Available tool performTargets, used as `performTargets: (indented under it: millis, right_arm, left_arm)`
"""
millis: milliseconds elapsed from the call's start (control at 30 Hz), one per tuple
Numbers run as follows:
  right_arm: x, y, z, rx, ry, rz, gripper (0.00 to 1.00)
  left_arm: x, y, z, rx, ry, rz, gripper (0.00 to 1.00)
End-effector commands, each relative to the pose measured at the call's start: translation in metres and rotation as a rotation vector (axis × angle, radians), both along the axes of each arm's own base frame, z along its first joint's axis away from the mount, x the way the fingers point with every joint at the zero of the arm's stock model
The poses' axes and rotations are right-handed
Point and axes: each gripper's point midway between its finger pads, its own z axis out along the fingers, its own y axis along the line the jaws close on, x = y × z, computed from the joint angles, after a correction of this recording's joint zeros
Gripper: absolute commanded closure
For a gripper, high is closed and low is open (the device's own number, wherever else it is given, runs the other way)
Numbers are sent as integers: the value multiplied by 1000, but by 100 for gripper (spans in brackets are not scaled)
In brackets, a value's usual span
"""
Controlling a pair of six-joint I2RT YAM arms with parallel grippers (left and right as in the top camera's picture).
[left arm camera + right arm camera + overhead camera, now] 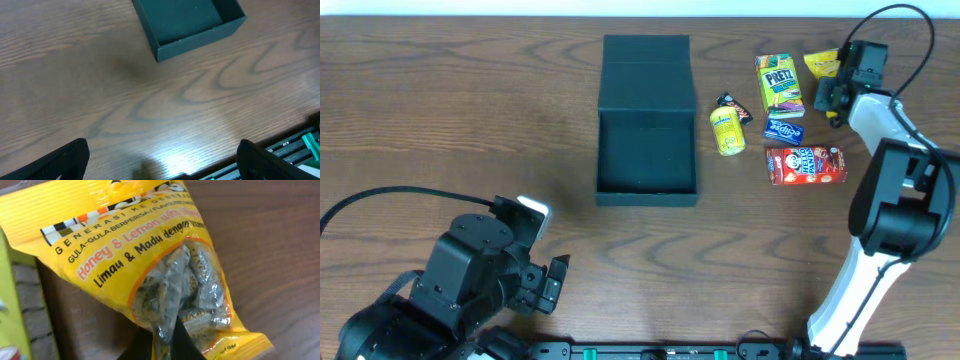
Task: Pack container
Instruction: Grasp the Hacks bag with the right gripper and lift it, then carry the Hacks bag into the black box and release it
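Note:
The robot's right gripper will release the yellow honey-lemon candy bag inside the container's half (623, 164) away from the yellow can-shaped snack.
The container (647, 190), a dark teal square box with its flap lid laid open behind it, sits mid-table; its near corner shows in the left wrist view (195, 40). My right gripper (165, 342) is at the far right and is shut on a yellow honey-lemon candy bag (145, 265), pinching its lower edge; the bag shows in the overhead view (821, 65). My left gripper (162, 160) is open and empty, high above bare wood near the front edge, well short of the container.
Right of the container lie a yellow can-shaped snack (727, 131), a small dark packet (732, 106), a green Pretz box (779, 84), a small blue packet (784, 129) and a red snack box (805, 165). Bare wood lies to the left.

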Motion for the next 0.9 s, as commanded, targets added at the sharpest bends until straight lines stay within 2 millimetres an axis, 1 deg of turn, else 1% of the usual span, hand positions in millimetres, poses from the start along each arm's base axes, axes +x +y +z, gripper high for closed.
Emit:
performTargets:
  millis: [0,67,133,200,267,333,367,433,500,533,567,600,667,733,867]
  right_arm:
    - [3,7,40,20,-68,-22,98]
    - [0,11,56,20,-80,-18,98]
    - [-3,21,78,18,-97,-1,98]
    - [-7,35,99,15,-115,22,98]
    - [-13,55,127,10,-143,36,98]
    - [-19,69,151,-10,-173,21,99]
    - [-22,79,162,-22,-186,22,99]
    - [-31,110,185,-24,-215,48,98]
    - [-41,146,197,16,-230,66,98]
    - [-51,177,199,75,-229,70,98]
    - [-57,195,199,115,-223,66,98]
    - [-65,219,195,169,-211,56,98]
    - [-75,251,188,230,-188,45,98]
    - [-89,287,180,272,-176,12,98]
    - [-109,337,167,281,-199,-44,98]
  left_arm:
    - [0,0,1,-8,0,6,5]
    - [0,0,1,-8,0,5,5]
    - [0,0,1,-8,0,5,5]
    - [0,0,1,-8,0,5,5]
    - [0,0,1,-8,0,5,5]
    - [0,0,1,-8,0,5,5]
    - [0,0,1,-8,0,6,5]
    - [0,0,1,-8,0,5,5]
    - [0,0,1,-8,0,5,5]
    - [0,0,1,-8,0,5,5]
    - [0,0,1,-8,0,5,5]
    - [0,0,1,-8,0,6,5]
    - [0,0,1,-8,0,5,5]
    - [0,0,1,-8,0,6,5]
    - [0,0,1,-8,0,5,5]
